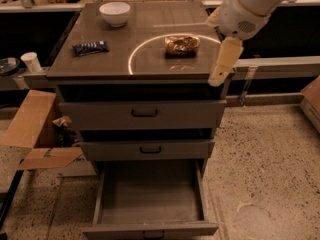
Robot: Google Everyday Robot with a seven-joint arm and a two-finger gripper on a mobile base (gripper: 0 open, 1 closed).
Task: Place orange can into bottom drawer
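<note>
My gripper is going to close on the orange can, so that it takes hold of the can by the end point(193, 45) facing the white arm.
The orange can point(182, 44), a golden-brown metallic cylinder, lies on the cabinet top point(150, 64) inside a white ring mark, right of centre. The bottom drawer point(150, 196) is pulled out at the foot of the cabinet and holds nothing on its flat floor. My gripper point(220, 73) hangs from the white arm at the cabinet's right front corner. It is to the right of the can, a little nearer the front, and apart from it. It holds nothing that I can see.
A white bowl point(114, 12) and a dark blue snack bar point(90, 47) sit on the left of the top. Two shut drawer fronts point(145, 114) are above the open drawer. A cardboard box point(35, 129) lies on the floor at left, with a white cup point(32, 61) behind it.
</note>
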